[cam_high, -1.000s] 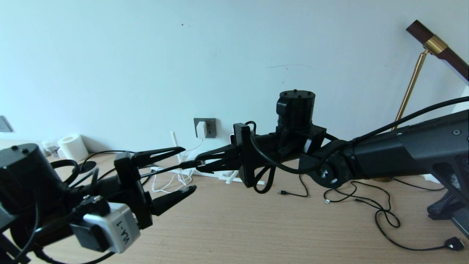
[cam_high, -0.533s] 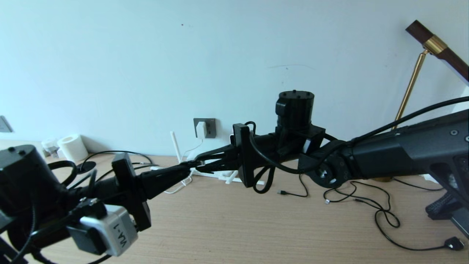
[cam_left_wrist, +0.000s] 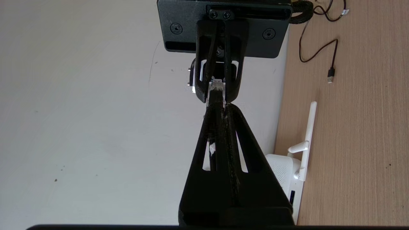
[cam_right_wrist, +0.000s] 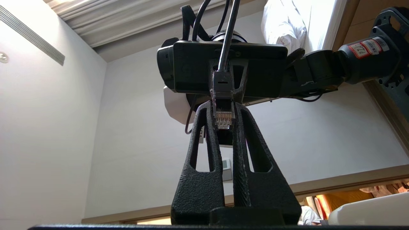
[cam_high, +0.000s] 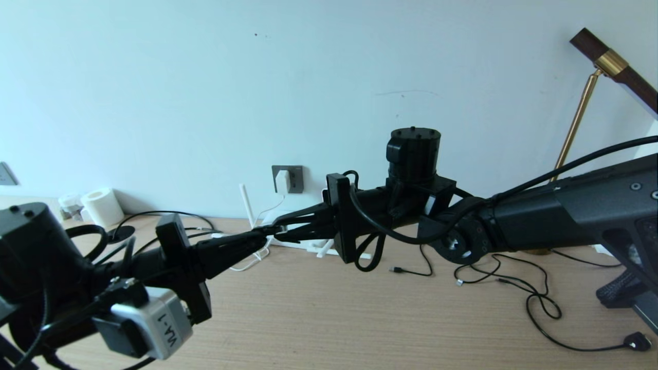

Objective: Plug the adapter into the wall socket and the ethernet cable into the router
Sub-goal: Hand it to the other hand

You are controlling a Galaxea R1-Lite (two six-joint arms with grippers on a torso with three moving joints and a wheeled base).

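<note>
The black ethernet cable runs along the shut fingers of my left gripper, so that gripper should open and then close around the cable (cam_right_wrist: pixel 222 85) behind the clear clip plug.
The white adapter (cam_high: pixel 281 181) sits plugged into the dark grey wall socket (cam_high: pixel 295 181), its thin white cord hanging to the desk. Both grippers meet in mid-air in front of the router (cam_high: pixel 308 245). My right gripper (cam_high: pixel 277 231) (cam_right_wrist: pixel 223 110) is shut on the clear clip plug (cam_right_wrist: pixel 222 118) of the black ethernet cable (cam_high: pixel 154 212). Just behind that plug, my left gripper (cam_high: pixel 263 234) (cam_left_wrist: pixel 219 107) is shut on the same cable. In the left wrist view the router (cam_left_wrist: pixel 282 171) lies on the desk with its stick antenna (cam_left_wrist: pixel 308 134) and a dark port slot.
Thin black USB cables (cam_high: pixel 514 282) trail over the wooden desk at the right, ending in a plug (cam_high: pixel 636 340). A paper roll (cam_high: pixel 103 205) stands at the back left. A brass lamp stand (cam_high: pixel 573 128) leans by the wall at the right.
A second ago my left gripper stood open around the cable; it has shut on the cable just behind the plug. The right gripper has kept its hold almost still.
</note>
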